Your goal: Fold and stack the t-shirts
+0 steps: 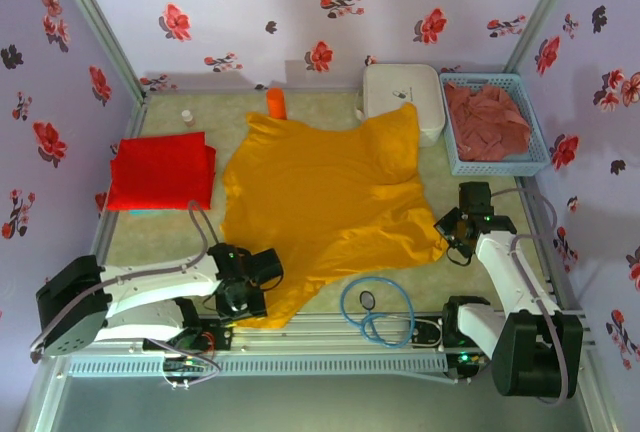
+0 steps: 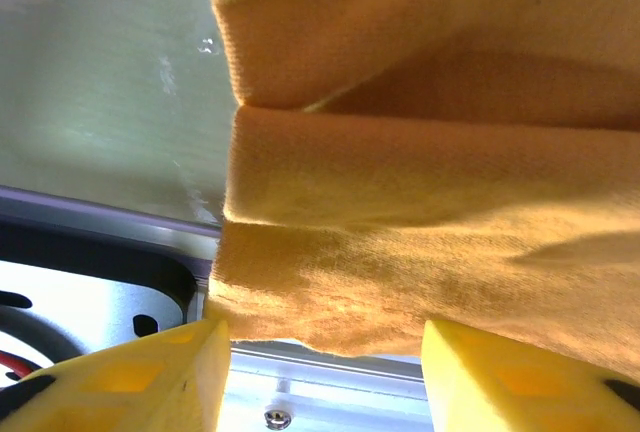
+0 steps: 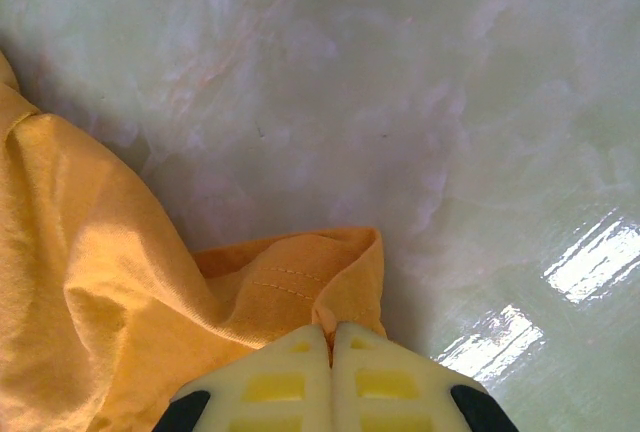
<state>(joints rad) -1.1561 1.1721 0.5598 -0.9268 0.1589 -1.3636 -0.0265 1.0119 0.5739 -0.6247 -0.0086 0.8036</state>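
Note:
The yellow t-shirt is lying rumpled with a sleeve over the near rail, so next I pinch the sleeve's corner [image 2: 238, 320] with my left gripper before both grippers lift the shirt.
The golden-yellow t-shirt [image 1: 320, 197] lies spread out, somewhat rumpled, in the middle of the table. The bright red t-shirt [image 1: 160, 172] sits folded at the left. The dusty pink t-shirt [image 1: 487, 120] is bunched up in a blue basket. My left gripper [image 1: 243, 295] is at the yellow shirt's near-left hem. In the left wrist view this gripper [image 2: 322, 332] stands open, with the hem [image 2: 330, 282] just at the mouth between its yellow fingers [image 2: 190, 362]. My right gripper [image 1: 455, 232] is at the shirt's near-right corner. In the right wrist view it [image 3: 332, 330] is shut on a pinched fold of yellow cloth [image 3: 300, 282].
A white rounded case [image 1: 403, 97] stands at the back, partly under the yellow shirt's sleeve. The blue basket [image 1: 540, 157] is at the back right. An orange object [image 1: 276, 102] and a small bottle [image 1: 187, 116] sit near the back wall. A blue stethoscope [image 1: 375, 312] lies by the near rail.

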